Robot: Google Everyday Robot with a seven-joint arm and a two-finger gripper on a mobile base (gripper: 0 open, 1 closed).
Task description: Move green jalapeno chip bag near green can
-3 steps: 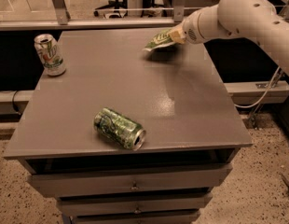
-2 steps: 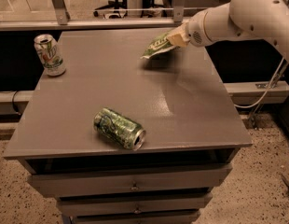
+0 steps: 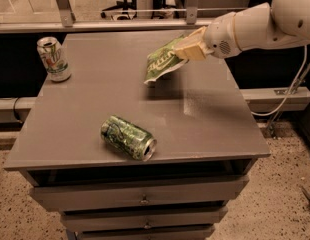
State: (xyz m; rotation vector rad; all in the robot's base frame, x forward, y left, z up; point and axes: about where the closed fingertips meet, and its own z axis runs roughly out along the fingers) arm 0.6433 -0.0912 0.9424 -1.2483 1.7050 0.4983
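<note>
My gripper will let go of the green jalapeno chip bag on the grey table [image 3: 163, 98] just behind the green can.
The green jalapeno chip bag [image 3: 162, 63] hangs in the air above the back middle of the grey table [image 3: 95, 104], tilted down to the left. My gripper [image 3: 187, 50] is shut on the bag's upper right end. The white arm reaches in from the right. The green can [image 3: 127, 137] lies on its side near the table's front edge, left of centre, well in front of the bag and to its left.
A white-and-silver can [image 3: 54, 59] with a green and red logo stands upright at the table's back left corner. The table has drawers below its front edge [image 3: 140, 199]. A rail and glass panel run behind the table.
My gripper has carried the chip bag through the air toward the front. The two cans have not moved.
</note>
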